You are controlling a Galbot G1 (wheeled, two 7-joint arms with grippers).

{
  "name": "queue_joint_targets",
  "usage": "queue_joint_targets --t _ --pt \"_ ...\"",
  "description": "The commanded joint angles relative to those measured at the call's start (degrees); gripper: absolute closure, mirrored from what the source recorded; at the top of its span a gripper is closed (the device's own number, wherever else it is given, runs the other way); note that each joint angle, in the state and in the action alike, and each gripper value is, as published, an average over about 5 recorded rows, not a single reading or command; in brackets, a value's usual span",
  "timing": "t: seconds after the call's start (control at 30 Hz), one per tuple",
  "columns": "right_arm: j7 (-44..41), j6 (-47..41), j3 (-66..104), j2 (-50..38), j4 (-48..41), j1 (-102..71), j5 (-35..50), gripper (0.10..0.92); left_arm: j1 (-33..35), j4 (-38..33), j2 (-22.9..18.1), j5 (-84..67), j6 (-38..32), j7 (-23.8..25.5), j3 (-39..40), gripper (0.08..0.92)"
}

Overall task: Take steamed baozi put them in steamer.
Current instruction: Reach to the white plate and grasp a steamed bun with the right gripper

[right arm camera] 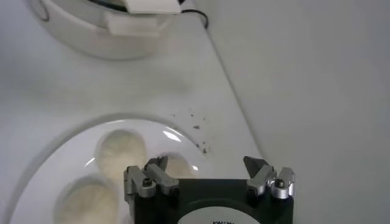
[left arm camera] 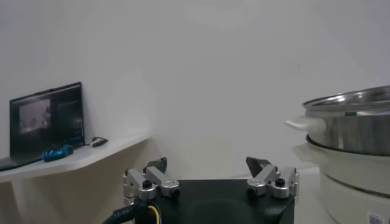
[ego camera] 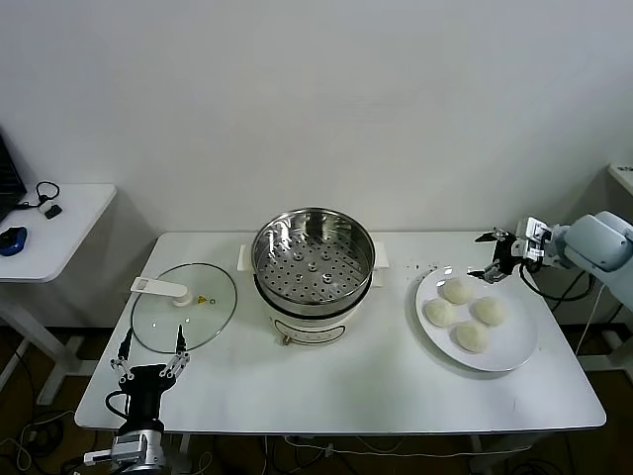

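The robot's right gripper should close around the sides of the farthest baozi (ego camera: 458,290) (right arm camera: 177,165), the one by the far edge of the white plate.
Several off-white baozi (ego camera: 457,291) lie on a round white plate (ego camera: 514,351) at the table's right. The steel steamer (ego camera: 313,259) with its perforated tray stands at the table's middle, nothing in it. My right gripper (ego camera: 497,255) is open, hovering just above the plate's far edge, close to the farthest baozi. In the right wrist view the gripper (right arm camera: 207,163) is over the plate rim (right arm camera: 67,137) with baozi (right arm camera: 122,151) below it. My left gripper (ego camera: 150,364) is open and parked at the table's front left corner; its wrist view (left arm camera: 207,164) shows the steamer (left arm camera: 353,125) to one side.
A flat glass lid (ego camera: 185,307) with a white handle lies left of the steamer. A side table (ego camera: 49,228) with a mouse and cables stands at the far left. A wall runs behind the table.
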Motion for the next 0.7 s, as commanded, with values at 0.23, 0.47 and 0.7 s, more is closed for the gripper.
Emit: queue_joint_targets --t 0.23,0.47,0.7 --pt "-9.9 8.2 -35.8 9.6 -8.7 26.8 0.9 0.203 -0.4 1.3 -2.8 0.1 -0.6 -0.1 0.2 0.177" --pt "-12.8 11.5 -34.8 14.1 -17.3 21.9 0.9 0.203 -0.7 2.1 -2.8 0.1 -0.7 -0.1 0.4 0.177" --pt "-13.5 12.6 -31.1 19.2 -24.2 16.1 0.7 0.203 -0.9 2.6 -2.8 -0.1 -0.6 0.0 0.5 0.177"
